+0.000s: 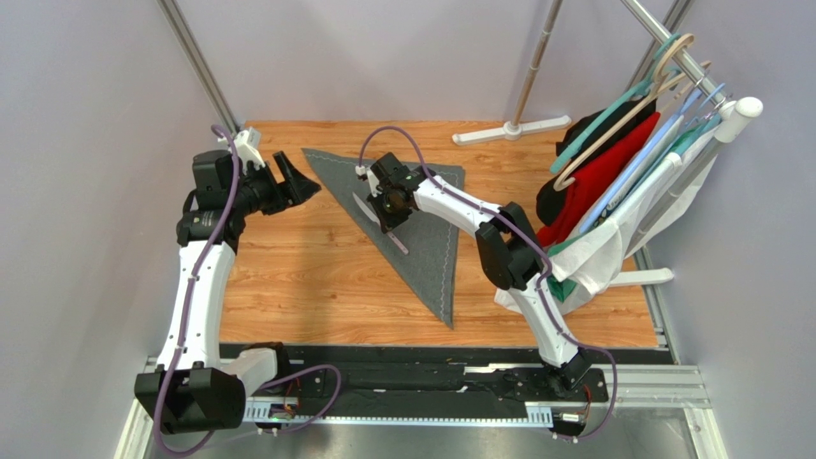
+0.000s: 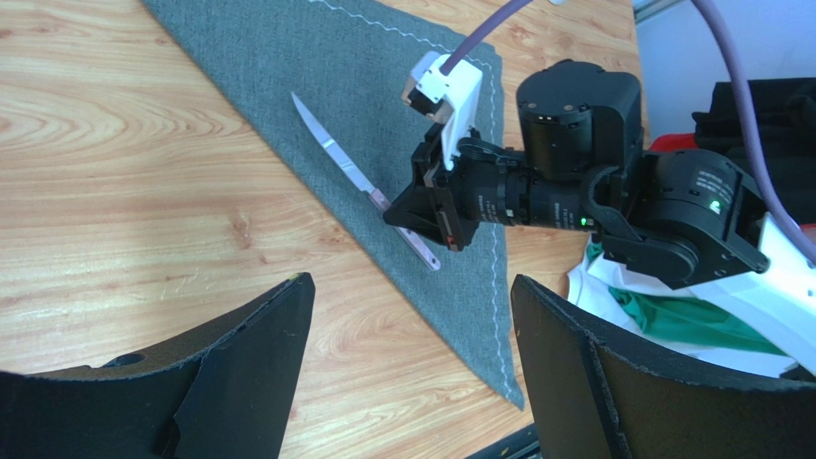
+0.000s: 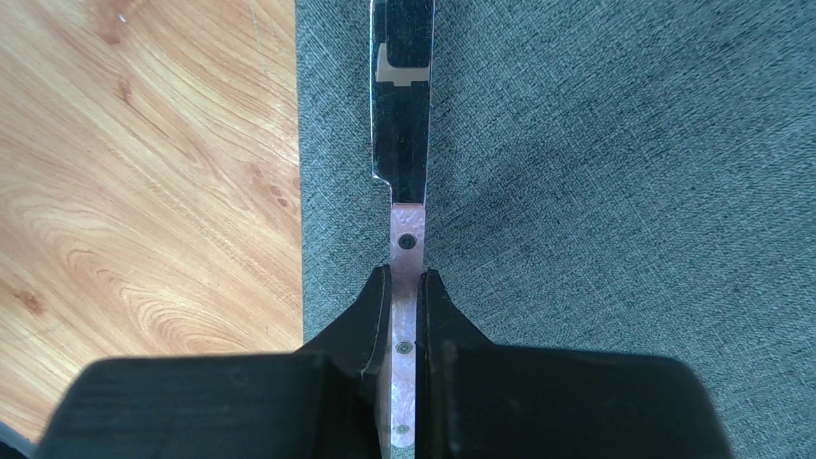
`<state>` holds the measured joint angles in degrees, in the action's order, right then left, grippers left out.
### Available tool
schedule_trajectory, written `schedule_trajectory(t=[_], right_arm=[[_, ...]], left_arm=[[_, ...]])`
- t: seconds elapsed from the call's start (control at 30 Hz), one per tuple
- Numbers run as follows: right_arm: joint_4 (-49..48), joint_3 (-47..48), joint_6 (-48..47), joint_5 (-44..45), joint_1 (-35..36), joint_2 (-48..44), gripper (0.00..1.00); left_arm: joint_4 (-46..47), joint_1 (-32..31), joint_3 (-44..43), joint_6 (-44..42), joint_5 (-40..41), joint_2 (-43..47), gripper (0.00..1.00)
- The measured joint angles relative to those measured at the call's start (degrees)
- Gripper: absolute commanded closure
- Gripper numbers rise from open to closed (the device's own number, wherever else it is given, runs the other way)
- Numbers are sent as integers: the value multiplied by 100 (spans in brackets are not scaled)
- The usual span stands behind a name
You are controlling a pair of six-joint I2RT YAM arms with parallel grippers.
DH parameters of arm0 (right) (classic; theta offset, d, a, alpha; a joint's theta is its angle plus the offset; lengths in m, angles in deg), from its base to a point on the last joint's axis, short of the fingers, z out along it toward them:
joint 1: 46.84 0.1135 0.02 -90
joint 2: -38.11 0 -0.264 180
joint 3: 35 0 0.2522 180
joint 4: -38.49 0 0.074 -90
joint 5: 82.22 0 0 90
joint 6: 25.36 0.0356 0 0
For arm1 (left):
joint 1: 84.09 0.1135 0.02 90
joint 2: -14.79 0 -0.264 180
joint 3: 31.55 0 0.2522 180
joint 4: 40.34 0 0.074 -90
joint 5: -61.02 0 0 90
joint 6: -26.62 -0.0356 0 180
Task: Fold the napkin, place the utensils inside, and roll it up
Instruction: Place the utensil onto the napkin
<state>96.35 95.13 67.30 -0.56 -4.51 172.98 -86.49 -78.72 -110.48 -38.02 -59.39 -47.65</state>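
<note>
The napkin has a folded edge beside the bare wood. Next, my right gripper releases the knife on the napkin (image 1: 375,231) (image 3: 362,163), close along that edge.
The dark grey napkin (image 1: 426,239) (image 2: 287,57) (image 3: 623,191) lies folded into a triangle on the wooden table, one point toward the near edge. A single utensil shows, a knife (image 1: 364,205) (image 2: 330,148) (image 3: 406,239) with a shiny blade and a pale pink handle. It runs along the napkin's left folded edge. My right gripper (image 1: 391,222) (image 2: 421,218) (image 3: 407,279) is shut on that handle, low over the cloth. My left gripper (image 1: 299,182) (image 2: 412,287) hangs open and empty over bare wood, left of the napkin.
A clothes rack with hangers (image 1: 623,115), red and black garments (image 1: 594,182) and a white cloth (image 1: 599,258) crowds the table's right side. A white stand foot (image 1: 512,131) lies at the back edge. Bare wood (image 1: 306,277) stretches left of the napkin.
</note>
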Motion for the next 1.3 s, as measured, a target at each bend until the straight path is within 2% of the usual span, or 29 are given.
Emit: schedule_trajectory(t=[1.3], right_arm=[[328,304,350,184,151,306,100]], left_arm=[[4,35,46,13,-240,4,15]])
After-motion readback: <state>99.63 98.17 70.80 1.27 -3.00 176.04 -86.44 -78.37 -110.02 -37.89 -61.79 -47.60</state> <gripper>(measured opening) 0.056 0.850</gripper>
